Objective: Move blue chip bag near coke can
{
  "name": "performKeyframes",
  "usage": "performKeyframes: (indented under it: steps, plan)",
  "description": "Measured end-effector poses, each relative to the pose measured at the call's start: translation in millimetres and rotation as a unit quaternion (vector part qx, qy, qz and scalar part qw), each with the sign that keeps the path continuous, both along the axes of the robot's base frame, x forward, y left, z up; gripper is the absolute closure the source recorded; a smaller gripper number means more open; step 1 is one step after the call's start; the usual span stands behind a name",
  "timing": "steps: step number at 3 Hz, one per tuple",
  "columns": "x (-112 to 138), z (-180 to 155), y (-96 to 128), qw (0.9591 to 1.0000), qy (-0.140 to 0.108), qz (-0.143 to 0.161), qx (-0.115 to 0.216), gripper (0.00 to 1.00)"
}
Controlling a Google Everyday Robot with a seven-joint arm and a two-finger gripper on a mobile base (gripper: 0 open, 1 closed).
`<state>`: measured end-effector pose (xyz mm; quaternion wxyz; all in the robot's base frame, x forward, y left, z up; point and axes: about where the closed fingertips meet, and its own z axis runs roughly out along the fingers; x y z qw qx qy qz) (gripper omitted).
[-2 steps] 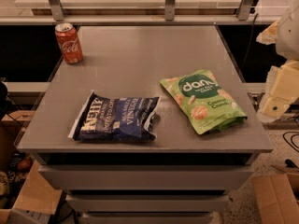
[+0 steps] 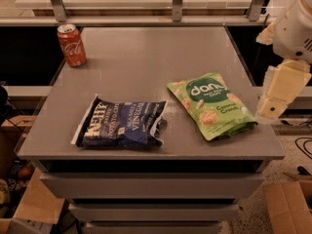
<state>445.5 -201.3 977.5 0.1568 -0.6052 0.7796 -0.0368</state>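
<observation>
I should next move my gripper to the blue chip bag's middle (image 2: 122, 122), and there I should close it between the bag's two short ends.
The blue chip bag (image 2: 121, 123) lies flat near the front left of the grey table (image 2: 146, 57), its white lettering facing up. The coke can (image 2: 71, 45) stands upright at the table's far left corner, well apart from the bag. My gripper (image 2: 280, 89) hangs off the table's right edge, beside the light green "dan" bag (image 2: 212, 105), a cream-coloured piece below the white arm (image 2: 295, 26). It holds nothing that shows.
A counter with metal posts (image 2: 178, 1) runs behind the table. Cardboard boxes sit on the floor at the front left (image 2: 29, 204) and front right (image 2: 290, 206). Drawer fronts (image 2: 151, 186) run under the table top.
The arm and gripper have shifted slightly left, toward the table's right edge. The bags and the can have not moved.
</observation>
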Motion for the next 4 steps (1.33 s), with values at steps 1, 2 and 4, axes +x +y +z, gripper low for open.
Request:
performKeyframes:
  steps: [1,2,4]
  plan:
    - [15.9,-7.8,42.1,0.9995,0.012,0.025,-0.016,0.00]
    - [26.4,-27.2,96.1,0.9971,0.031,0.062,-0.031,0.00]
    - [23.2,-80.3,192.2,0.9873,0.074,0.131,-0.051,0.00]
